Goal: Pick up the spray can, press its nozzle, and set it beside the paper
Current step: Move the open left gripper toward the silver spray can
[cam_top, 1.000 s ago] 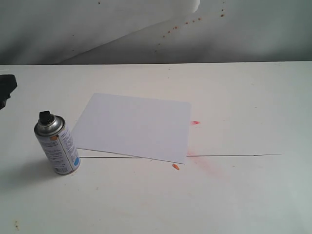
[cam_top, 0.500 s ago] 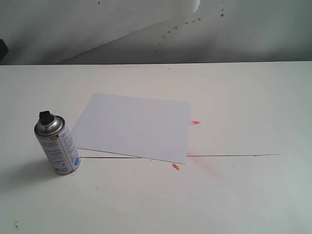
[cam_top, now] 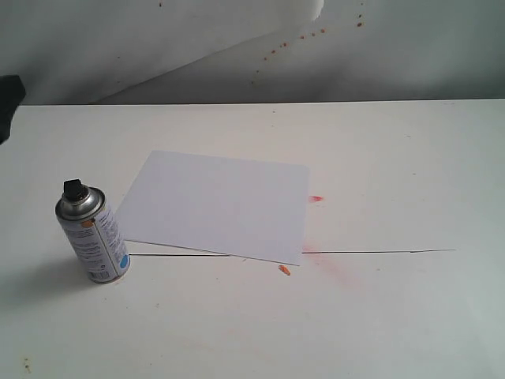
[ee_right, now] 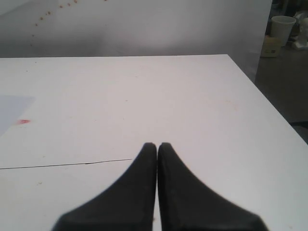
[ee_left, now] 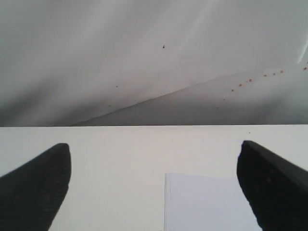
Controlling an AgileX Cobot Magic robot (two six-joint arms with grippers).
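Note:
The left gripper will close around the middle of the spray can's body [cam_top: 95, 242], well below the black nozzle, because the nozzle should stay free for pressing.
The silver spray can [cam_top: 93, 237] stands upright on the white table, just left of the paper's near left corner. Its black nozzle [cam_top: 73, 189] is on top and nothing touches it. The white paper [cam_top: 217, 205] lies flat in the middle of the table; a corner of the paper [ee_left: 207, 204] also shows in the left wrist view. Only a black part of my left gripper [cam_top: 9, 103] shows at the exterior view's left edge, higher than the can and to its left. The left gripper [ee_left: 154, 147] is open and empty. My right gripper [ee_right: 157, 144] is shut on nothing, over bare table, outside the exterior view.
Orange-red stains [cam_top: 316, 198] and a pink smear [cam_top: 335, 268] mark the table right of the paper. A thin dark seam [cam_top: 379, 252] crosses the tabletop. The backdrop sheet [cam_top: 300, 35] with orange specks hangs behind. The table's right edge [ee_right: 269, 101] drops to a floor with a white cup [ee_right: 282, 26].
The black part of my left gripper at the left edge rose from beside the can's level to higher up. The can and the paper have not moved.

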